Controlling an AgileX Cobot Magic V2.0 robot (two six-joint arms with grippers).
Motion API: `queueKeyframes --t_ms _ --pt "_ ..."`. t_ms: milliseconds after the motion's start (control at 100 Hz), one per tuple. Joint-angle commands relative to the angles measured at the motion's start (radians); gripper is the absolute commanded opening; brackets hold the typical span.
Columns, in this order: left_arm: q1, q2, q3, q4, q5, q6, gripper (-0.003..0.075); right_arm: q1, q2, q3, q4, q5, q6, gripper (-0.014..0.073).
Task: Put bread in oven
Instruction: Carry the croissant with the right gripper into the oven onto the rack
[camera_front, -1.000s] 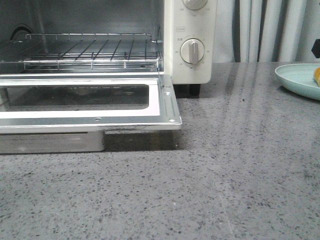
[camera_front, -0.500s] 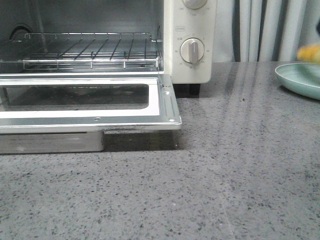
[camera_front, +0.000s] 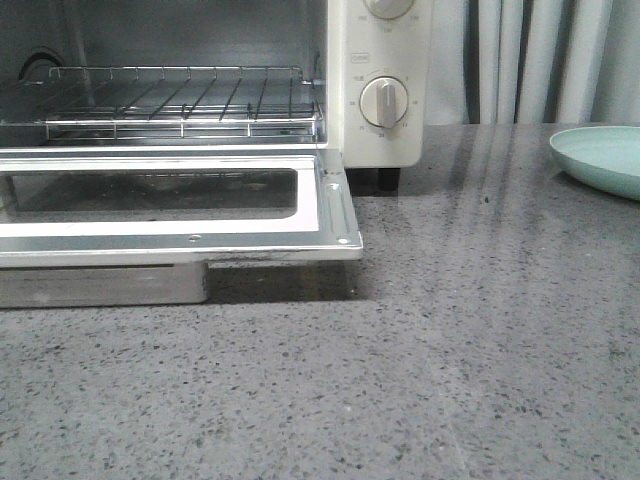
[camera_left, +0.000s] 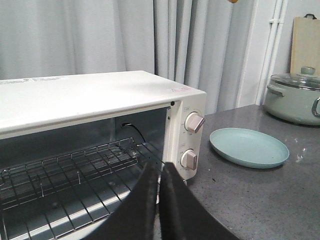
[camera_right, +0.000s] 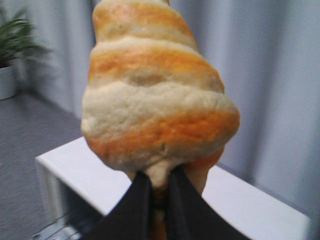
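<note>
My right gripper will release the bread on the bare wire rack (camera_front: 130, 79) inside the open oven. The bread is now high above the oven top.
The bread (camera_right: 155, 100), a golden-orange croissant roll with cream stripes, fills the right wrist view, pinched at one end by my right gripper (camera_right: 159, 182), held high above the oven top (camera_right: 240, 205). A small orange bit of it shows at the upper edge of the left wrist view (camera_left: 233, 1). The cream-white oven (camera_front: 385, 90) stands at the left with its door (camera_front: 180, 205) dropped open and its wire rack (camera_front: 180, 100) bare. My left gripper (camera_left: 159, 172) is shut and empty, in front of the oven opening. Neither gripper shows in the front view.
A pale mint-green plate (camera_front: 605, 155) lies empty at the right on the grey counter (camera_front: 480, 330); it also shows in the left wrist view (camera_left: 249, 147). A green lidded pot (camera_left: 295, 95) and a wooden board (camera_left: 305, 42) stand behind it. Curtains hang at the back.
The bread has been lifted off the plate and up out of the front view; the plate is now empty. The oven and door have not moved.
</note>
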Motion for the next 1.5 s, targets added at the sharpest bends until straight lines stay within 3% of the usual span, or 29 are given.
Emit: queueKeyframes --t_ms 0,90,210,590,1140,1270,1390,1440,1490 --pt "0.003 0.009 -0.034 -0.026 -0.07 -0.002 -0.0021 0.147 0.035 -0.035 -0.046 -0.037 -0.047 -0.0064" --pt "0.003 0.009 -0.034 -0.026 -0.07 -0.002 -0.0021 0.244 0.107 -0.035 -0.104 0.018 -0.047 -0.0064" --pt "0.003 0.009 -0.034 -0.026 -0.07 -0.002 -0.0021 0.264 0.215 -0.035 -0.109 0.065 -0.047 -0.0064" --pt "0.003 0.009 -0.034 -0.026 -0.07 -0.002 -0.0021 0.134 0.421 -0.035 -0.116 0.069 -0.047 -0.0064" --pt "0.003 0.009 -0.034 -0.026 -0.07 -0.002 -0.0021 0.042 0.455 -0.035 -0.126 -0.012 -0.013 -0.0062" --pt "0.003 0.009 -0.034 -0.026 -0.07 -0.002 -0.0021 0.042 0.474 -0.035 -0.126 -0.012 -0.013 0.006" --pt "0.003 0.009 -0.034 -0.026 -0.07 -0.002 -0.0021 0.042 0.487 -0.035 -0.126 -0.01 -0.013 0.033" --pt "0.003 0.009 -0.034 -0.026 -0.063 -0.002 -0.0021 0.042 0.492 -0.035 -0.126 -0.01 -0.013 0.0482" --pt "0.003 0.009 -0.034 -0.026 -0.061 -0.002 -0.0021 0.042 0.494 -0.035 -0.126 -0.003 -0.013 0.0568"
